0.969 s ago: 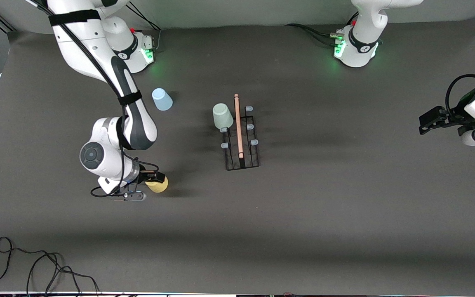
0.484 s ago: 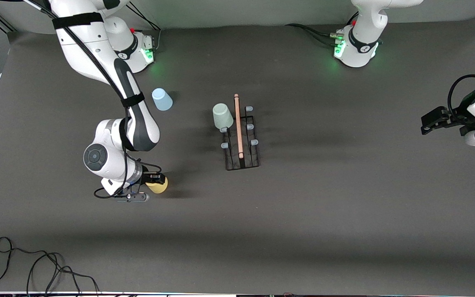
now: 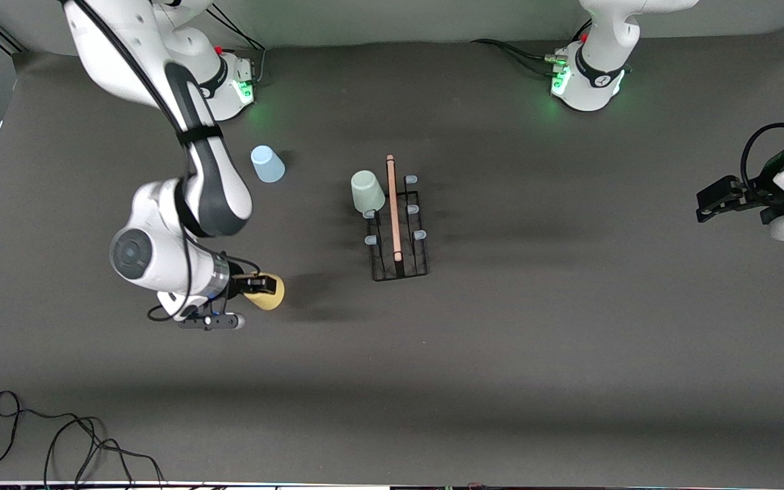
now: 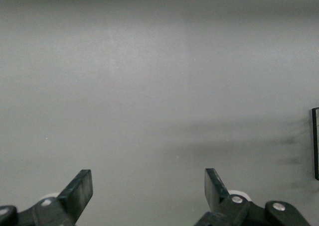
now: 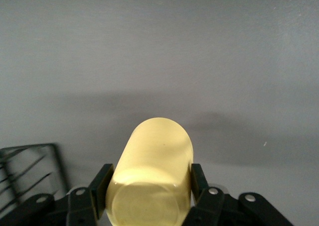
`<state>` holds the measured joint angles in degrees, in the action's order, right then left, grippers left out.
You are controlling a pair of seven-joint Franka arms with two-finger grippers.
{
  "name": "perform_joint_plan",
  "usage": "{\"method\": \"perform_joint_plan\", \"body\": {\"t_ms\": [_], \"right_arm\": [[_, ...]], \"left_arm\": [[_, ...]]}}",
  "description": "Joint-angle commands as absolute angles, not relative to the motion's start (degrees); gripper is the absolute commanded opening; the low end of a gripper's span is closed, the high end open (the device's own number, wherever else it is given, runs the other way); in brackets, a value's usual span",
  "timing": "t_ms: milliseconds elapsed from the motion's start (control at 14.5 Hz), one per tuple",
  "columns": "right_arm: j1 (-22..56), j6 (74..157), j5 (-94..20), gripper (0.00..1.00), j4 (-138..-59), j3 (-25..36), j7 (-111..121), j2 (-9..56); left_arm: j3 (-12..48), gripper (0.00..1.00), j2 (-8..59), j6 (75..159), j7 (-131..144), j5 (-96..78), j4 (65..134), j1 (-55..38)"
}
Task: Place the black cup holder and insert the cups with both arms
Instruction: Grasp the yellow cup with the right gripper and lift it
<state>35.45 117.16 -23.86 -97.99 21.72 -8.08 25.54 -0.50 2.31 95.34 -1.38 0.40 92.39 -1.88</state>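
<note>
Next, my right hand releases the yellow cup, now lifted off the table and tilted, on the free peg [image 3: 377, 248] beside the pale green cup.
The black cup holder [image 3: 399, 231] stands mid-table, its pale wooden rod on top. A pale green cup [image 3: 367, 190] hangs on one of its pegs at the end farther from the front camera. A light blue cup [image 3: 267, 164] sits upside down on the table near the right arm's base. My right gripper [image 3: 258, 284] is shut on the yellow cup [image 3: 267, 291], lifted off the table and tilted; in the right wrist view the yellow cup [image 5: 152, 171] fills the gap between the fingers [image 5: 101, 183]. My left gripper [image 3: 710, 201] waits open at its end of the table, and the left wrist view shows this gripper [image 4: 148, 188] holding nothing.
A black cable [image 3: 58, 435] lies coiled at the table's front corner on the right arm's end. The arm bases [image 3: 586, 82] glow green along the edge farthest from the front camera. An edge of the holder [image 5: 30, 171] shows in the right wrist view.
My right gripper shut on the yellow cup, then lifted and tilted it off the table. The left arm drifted slightly outward.
</note>
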Motion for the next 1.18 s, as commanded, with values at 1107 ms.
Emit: {"method": "perform_joint_plan", "body": {"t_ms": [1107], "right_arm": [[57.13,121.19,-18.11,0.0,-92.72,22.24,-47.64,28.21]], "left_arm": [[-0.26,1.0,2.2,96.6,-1.41,0.62,92.37,-2.11]]}}
